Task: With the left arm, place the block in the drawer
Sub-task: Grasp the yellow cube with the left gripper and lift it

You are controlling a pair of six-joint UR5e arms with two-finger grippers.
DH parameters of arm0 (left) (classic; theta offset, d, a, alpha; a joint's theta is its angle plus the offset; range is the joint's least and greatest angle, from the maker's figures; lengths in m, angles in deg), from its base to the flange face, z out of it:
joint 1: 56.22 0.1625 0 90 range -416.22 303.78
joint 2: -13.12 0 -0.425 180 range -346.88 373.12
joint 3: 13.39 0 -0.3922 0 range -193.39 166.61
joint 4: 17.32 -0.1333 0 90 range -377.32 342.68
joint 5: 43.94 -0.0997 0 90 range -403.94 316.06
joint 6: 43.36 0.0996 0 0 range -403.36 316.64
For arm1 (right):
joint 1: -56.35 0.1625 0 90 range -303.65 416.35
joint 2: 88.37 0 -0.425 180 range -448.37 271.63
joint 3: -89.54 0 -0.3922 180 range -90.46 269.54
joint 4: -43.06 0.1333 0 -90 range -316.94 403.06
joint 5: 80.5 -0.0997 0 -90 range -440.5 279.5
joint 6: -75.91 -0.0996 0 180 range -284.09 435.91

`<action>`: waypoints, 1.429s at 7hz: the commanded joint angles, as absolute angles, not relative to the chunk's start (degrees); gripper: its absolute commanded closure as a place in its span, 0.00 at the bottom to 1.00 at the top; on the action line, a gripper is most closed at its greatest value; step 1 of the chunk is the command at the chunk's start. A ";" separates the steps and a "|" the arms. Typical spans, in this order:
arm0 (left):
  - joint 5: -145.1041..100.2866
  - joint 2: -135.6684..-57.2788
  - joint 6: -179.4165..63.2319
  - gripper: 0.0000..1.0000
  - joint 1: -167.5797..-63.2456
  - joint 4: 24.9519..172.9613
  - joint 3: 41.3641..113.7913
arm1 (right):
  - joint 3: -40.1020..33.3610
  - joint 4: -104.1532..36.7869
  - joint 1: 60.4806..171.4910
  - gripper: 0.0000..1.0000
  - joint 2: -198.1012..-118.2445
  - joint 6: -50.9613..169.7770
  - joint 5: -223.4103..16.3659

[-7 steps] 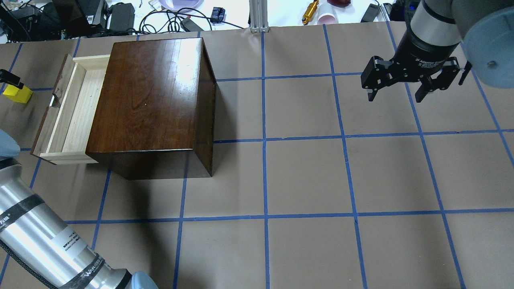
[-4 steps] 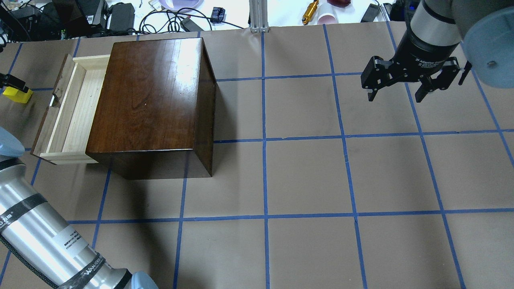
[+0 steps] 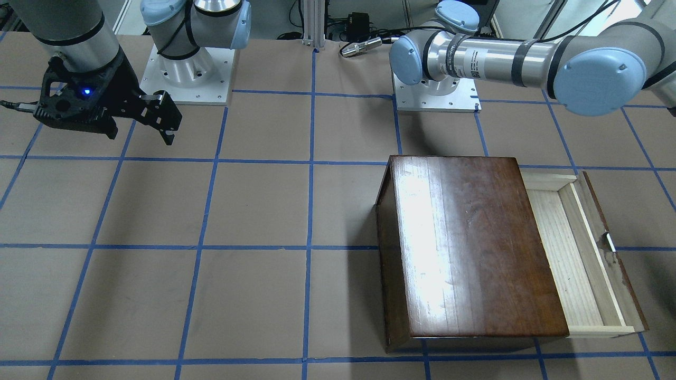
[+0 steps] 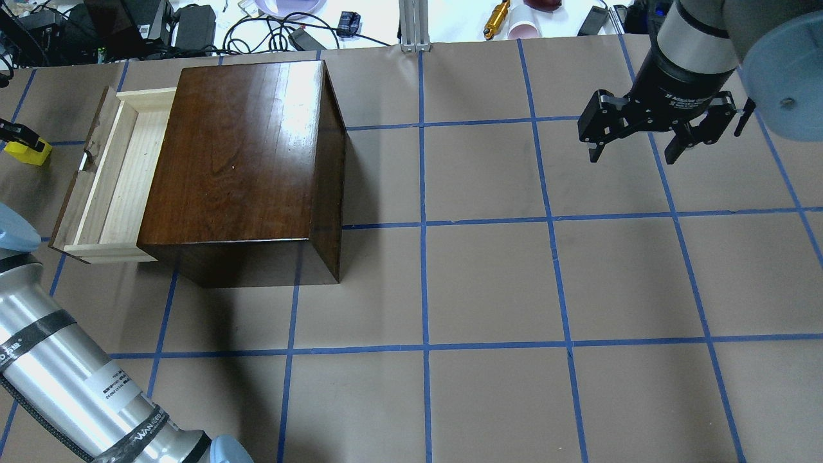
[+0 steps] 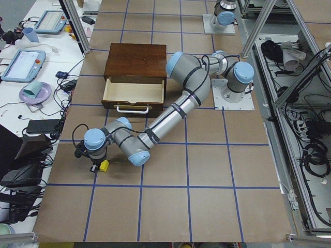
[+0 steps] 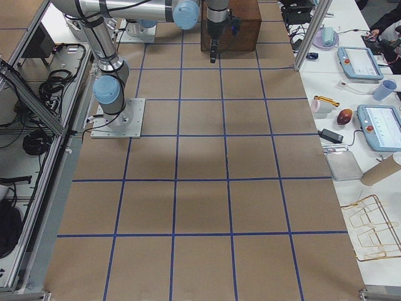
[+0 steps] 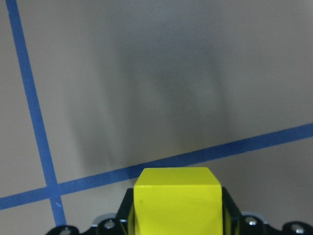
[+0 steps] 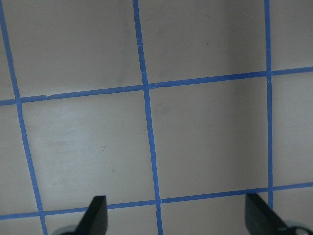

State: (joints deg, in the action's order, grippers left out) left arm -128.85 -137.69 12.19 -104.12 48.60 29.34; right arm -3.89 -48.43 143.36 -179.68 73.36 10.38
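Next, my left gripper releases the yellow block halfway [image 3: 560, 256] along the pale bottom of the drawer, close to the dark wooden box.
The yellow block [image 4: 27, 154] is at the table's far left edge, left of the open drawer [image 4: 119, 173]. My left gripper [image 4: 18, 143] is shut on the block. In the left wrist view the block [image 7: 176, 196] sits squeezed between the black fingers [image 7: 126, 210], over a blue tape line. The exterior left view shows the block [image 5: 104, 166] low at the table under the left wrist. The drawer [image 3: 570, 253] is pulled out of the dark wooden box [image 4: 238, 154] and its pale tray holds nothing. My right gripper [image 4: 633, 154] is open and holds nothing, far right.
The box [image 3: 465, 248] stands between the two arms' work areas. The left arm's silver forearm [image 4: 58, 379] crosses the near left corner. Cables, chargers and cups lie on the white bench [image 4: 270, 19] beyond the table's far edge.
The left gripper and the yellow block have shifted slightly left toward the view's edge, and the finger covers more of the block. The right arm has not moved.
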 commanded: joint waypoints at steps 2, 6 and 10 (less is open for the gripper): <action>-128.67 -133.59 11.14 1.00 -104.20 55.58 29.32 | -3.89 -48.43 143.37 0.00 -179.68 73.36 10.38; -129.11 -117.44 -3.57 1.00 -109.36 80.09 30.37 | -3.98 -48.43 143.37 0.00 -179.68 73.36 10.38; -128.85 -107.13 -24.95 1.00 -120.80 85.43 40.44 | -3.89 -48.43 143.28 0.00 -179.68 73.36 10.29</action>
